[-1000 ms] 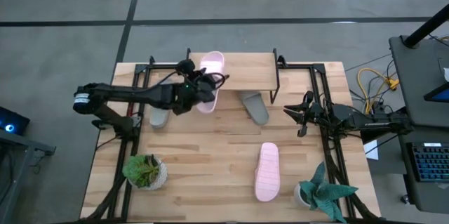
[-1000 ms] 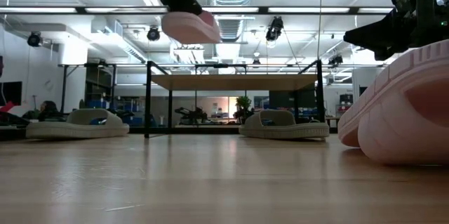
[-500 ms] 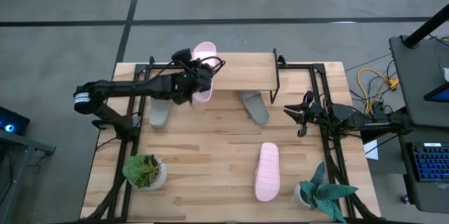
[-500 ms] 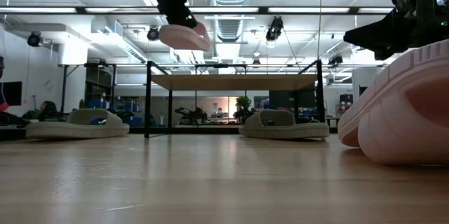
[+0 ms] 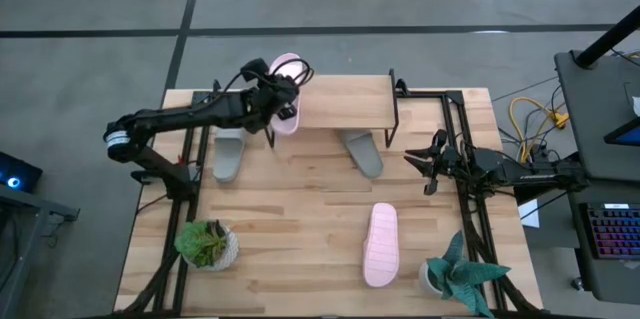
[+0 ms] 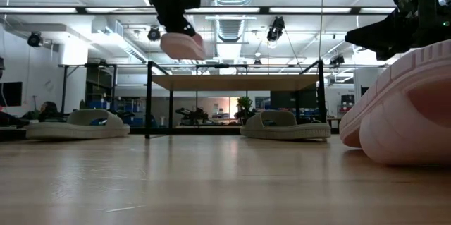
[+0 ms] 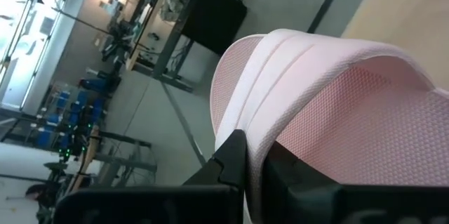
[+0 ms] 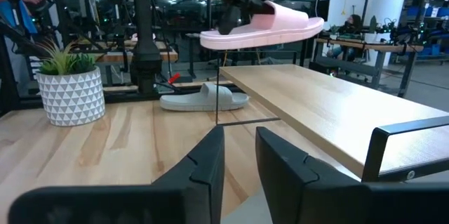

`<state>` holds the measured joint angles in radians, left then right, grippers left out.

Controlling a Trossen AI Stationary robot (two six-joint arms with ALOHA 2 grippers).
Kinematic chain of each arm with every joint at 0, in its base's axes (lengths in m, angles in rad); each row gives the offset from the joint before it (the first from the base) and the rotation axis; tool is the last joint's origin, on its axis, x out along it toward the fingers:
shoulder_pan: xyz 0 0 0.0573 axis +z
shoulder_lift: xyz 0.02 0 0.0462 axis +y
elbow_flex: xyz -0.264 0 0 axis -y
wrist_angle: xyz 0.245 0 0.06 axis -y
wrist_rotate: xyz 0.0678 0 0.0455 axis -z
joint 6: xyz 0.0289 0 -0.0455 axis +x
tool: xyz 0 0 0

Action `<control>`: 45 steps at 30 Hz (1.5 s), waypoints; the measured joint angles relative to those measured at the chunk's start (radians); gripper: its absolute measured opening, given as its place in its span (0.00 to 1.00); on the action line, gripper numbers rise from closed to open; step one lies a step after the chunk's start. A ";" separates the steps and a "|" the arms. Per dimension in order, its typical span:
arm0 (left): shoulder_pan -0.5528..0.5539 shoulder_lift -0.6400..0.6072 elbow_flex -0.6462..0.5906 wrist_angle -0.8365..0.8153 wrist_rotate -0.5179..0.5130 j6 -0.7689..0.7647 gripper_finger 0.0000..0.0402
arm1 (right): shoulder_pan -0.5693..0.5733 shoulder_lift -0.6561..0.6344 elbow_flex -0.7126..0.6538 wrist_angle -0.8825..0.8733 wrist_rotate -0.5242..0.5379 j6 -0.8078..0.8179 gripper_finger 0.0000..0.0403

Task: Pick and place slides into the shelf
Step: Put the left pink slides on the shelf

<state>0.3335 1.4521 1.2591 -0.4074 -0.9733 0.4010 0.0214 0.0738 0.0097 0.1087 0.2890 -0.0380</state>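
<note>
Next, my left gripper releases the light pink slide on the shelf plank's short edge (image 5: 285, 95), on that same gripper's side.
My left gripper (image 5: 272, 109) is shut on a light pink slide (image 5: 286, 91) and holds it in the air over the shelf's left end. The shelf (image 5: 345, 102) is a low plank rack on thin black legs at the table's far side. One grey slide (image 5: 228, 155) lies sole-down left of the shelf, another (image 5: 364, 153) at its near edge. The second pink slide (image 5: 380, 244) lies on the tabletop toward the near right. My right gripper (image 5: 428, 166) waits open at the right edge. My left gripper pinches the pink slide by the wide strap (image 7: 295, 59). One finger (image 7: 230, 155) lies outside the strap, the other inside its opening. The fingers come from above and from the table's left. The slide (image 8: 263, 31) hangs roughly level, lifted clear above the plank.
A potted plant (image 5: 207, 244) stands near the table's near left corner and another (image 5: 458, 274) at the near right. Black frame rails (image 5: 460, 109) run along both sides. Bare tabletop (image 5: 300, 209) lies between the shelf and the near edge.
My left gripper has carried the pink slide toward the table's far edge and a little left, from the shelf's near left edge to above its far left corner. The slide has stayed lifted and about level. The right arm has kept still.
</note>
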 joint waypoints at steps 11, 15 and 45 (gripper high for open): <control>0.048 0.000 -0.029 0.063 0.069 0.003 0.00 | 0.000 0.000 0.000 0.000 0.000 0.000 0.16; 0.064 0.000 -0.031 0.064 0.081 0.003 0.00 | 0.000 0.000 0.000 0.000 0.000 0.000 0.16; 0.164 0.000 -0.191 0.272 0.215 0.111 0.00 | 0.000 0.000 0.000 0.000 0.000 0.000 0.16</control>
<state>0.4976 1.4525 1.0679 -0.1356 -0.7582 0.5118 0.0216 0.0738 0.0097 0.1089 0.2890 -0.0376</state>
